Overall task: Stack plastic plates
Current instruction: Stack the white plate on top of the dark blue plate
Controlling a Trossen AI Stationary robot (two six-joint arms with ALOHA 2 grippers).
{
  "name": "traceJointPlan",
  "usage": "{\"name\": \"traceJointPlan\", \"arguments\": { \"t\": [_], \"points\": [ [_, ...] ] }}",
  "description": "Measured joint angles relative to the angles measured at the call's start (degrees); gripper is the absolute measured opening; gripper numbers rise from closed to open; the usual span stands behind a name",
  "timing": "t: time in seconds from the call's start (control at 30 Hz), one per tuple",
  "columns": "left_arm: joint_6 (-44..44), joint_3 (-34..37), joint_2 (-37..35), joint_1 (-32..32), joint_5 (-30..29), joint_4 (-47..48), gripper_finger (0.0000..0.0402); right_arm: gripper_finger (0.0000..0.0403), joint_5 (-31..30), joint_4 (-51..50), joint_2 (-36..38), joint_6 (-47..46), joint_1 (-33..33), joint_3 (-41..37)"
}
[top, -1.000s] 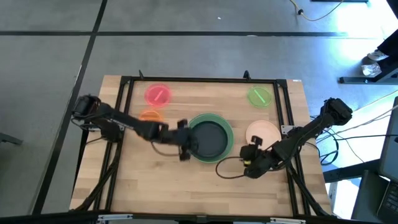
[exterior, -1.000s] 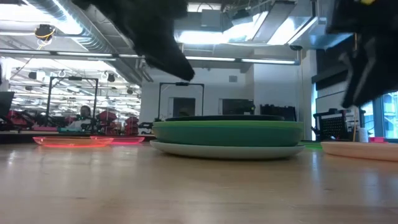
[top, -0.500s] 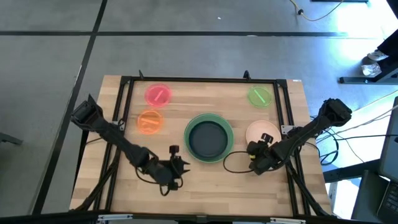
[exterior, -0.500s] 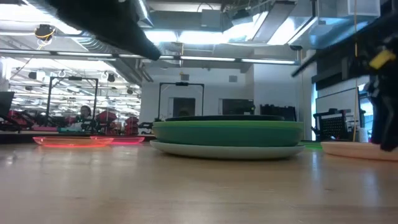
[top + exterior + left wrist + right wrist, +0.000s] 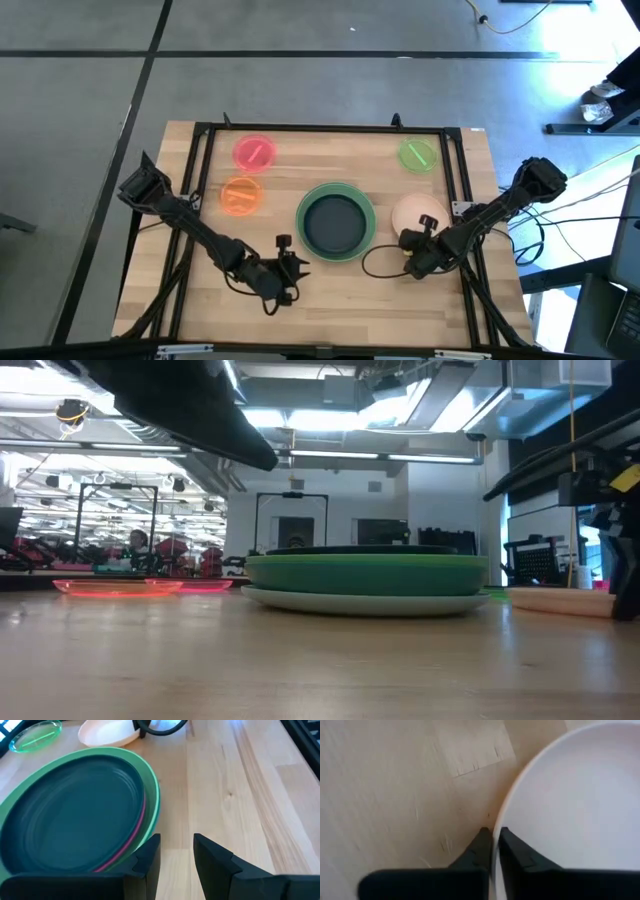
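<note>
My right gripper needs to release the peach plate onto the dark plate inside the large green plate (image 5: 333, 224).
A stack of large plates (image 5: 335, 222) lies at the table's middle. It has a pale grey plate (image 5: 365, 601) at the bottom, a green plate (image 5: 150, 795), a magenta rim (image 5: 131, 837) and a dark plate (image 5: 70, 815) on top. My left gripper (image 5: 292, 268) is open and empty, near and left of the stack. It also shows in the left wrist view (image 5: 176, 851). A peach plate (image 5: 412, 210) lies to the right of the stack. My right gripper (image 5: 424, 230) is shut on its near rim. My right gripper pinches the peach plate's rim (image 5: 496, 822) between its two fingers, one finger (image 5: 481, 847) outside the plate and one (image 5: 514, 851) over its inside. The fingers come slanting down from the table's near side. The plate (image 5: 555, 600) sits low at the table; whether it is lifted I cannot tell.
A small translucent red plate (image 5: 254, 152) and an orange one (image 5: 240, 195) lie at the far left, and a small green one (image 5: 417, 155) at the far right. A black frame (image 5: 300, 128) runs along the table's edges. A cable (image 5: 375, 262) loops near the right gripper.
My left gripper has drawn back from the stack's left rim toward the table's near edge and now keeps still. My right gripper has moved toward the far edge, up to the peach plate's near rim.
</note>
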State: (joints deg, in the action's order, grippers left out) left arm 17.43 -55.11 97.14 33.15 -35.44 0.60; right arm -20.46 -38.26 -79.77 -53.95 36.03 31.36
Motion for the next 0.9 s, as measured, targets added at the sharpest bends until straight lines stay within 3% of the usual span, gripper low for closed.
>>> {"name": "traceJointPlan", "arguments": {
  "t": [0.1, 0.33, 0.47, 0.67, 0.9],
  "points": [
    [0.0, 0.0, 0.0, -0.2, 0.1, 0.4, 0.0109, 0.0014, -1.1, -2.0, -0.2, 2.6, 0.0, 1.4],
    [0.0, 0.0, 0.0, -0.1, 0.1, 0.1, 0.0109, 0.0005, -11.1, -15.3, -0.2, 5.0, -0.1, 12.3],
    [0.0, 0.0, 0.0, -0.1, 0.2, 0.1, 0.0109, 0.0008, -17.3, -14.9, -0.2, 9.2, -0.1, 17.7],
    [0.3, 0.0, 0.0, -0.1, 0.2, 0.1, 0.0109, 0.0003, -20.4, 1.4, -0.2, 28.1, -0.2, 19.5],
    [0.4, 0.0, 0.0, -0.1, 0.2, -0.1, 0.0109, 0.0002, -14.4, 20.4, -3.4, 44.6, -3.7, 19.5]
  ]
}}
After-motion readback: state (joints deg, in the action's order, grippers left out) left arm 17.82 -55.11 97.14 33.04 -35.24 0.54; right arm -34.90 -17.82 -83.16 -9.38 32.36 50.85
